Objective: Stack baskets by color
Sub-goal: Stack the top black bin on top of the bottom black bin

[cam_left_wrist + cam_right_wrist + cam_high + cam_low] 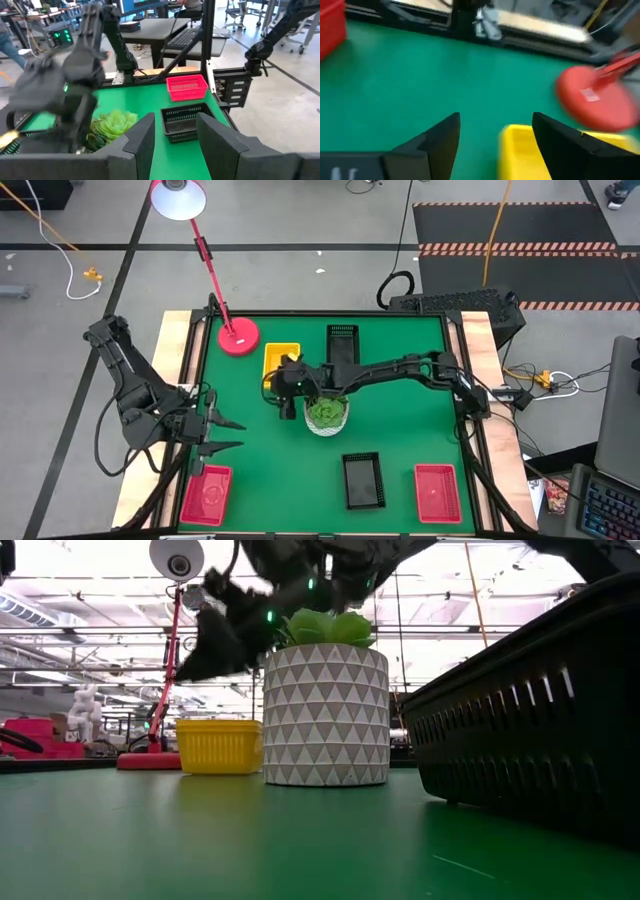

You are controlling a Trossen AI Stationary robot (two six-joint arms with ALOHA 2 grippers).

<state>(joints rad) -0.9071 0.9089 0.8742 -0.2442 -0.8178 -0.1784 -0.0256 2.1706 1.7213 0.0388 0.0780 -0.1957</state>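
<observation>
I will next move my right gripper to the far black basket's near edge (354, 363), just behind the potted green succulent, and close it there.
A yellow basket (281, 358) rests on its base on the green table next to the red lamp base (238, 337). My right gripper (275, 385) hovers open just above the basket's near left corner (520, 150) and touches nothing; the low view shows it clear above the basket (218, 745). One black basket (342, 343) lies at the far side, another (362, 480) at the near side. Red baskets lie at the near right (436, 492) and near left (207, 495). My left gripper (225, 435) waits open at the left edge, nothing between its fingers (142, 140).
A potted green succulent (327, 415) stands in the table's middle, right under my right arm and beside the yellow basket. The lamp's red arm (210, 270) leans out over the far left corner. Bare green surface lies between the pot and the near baskets.
</observation>
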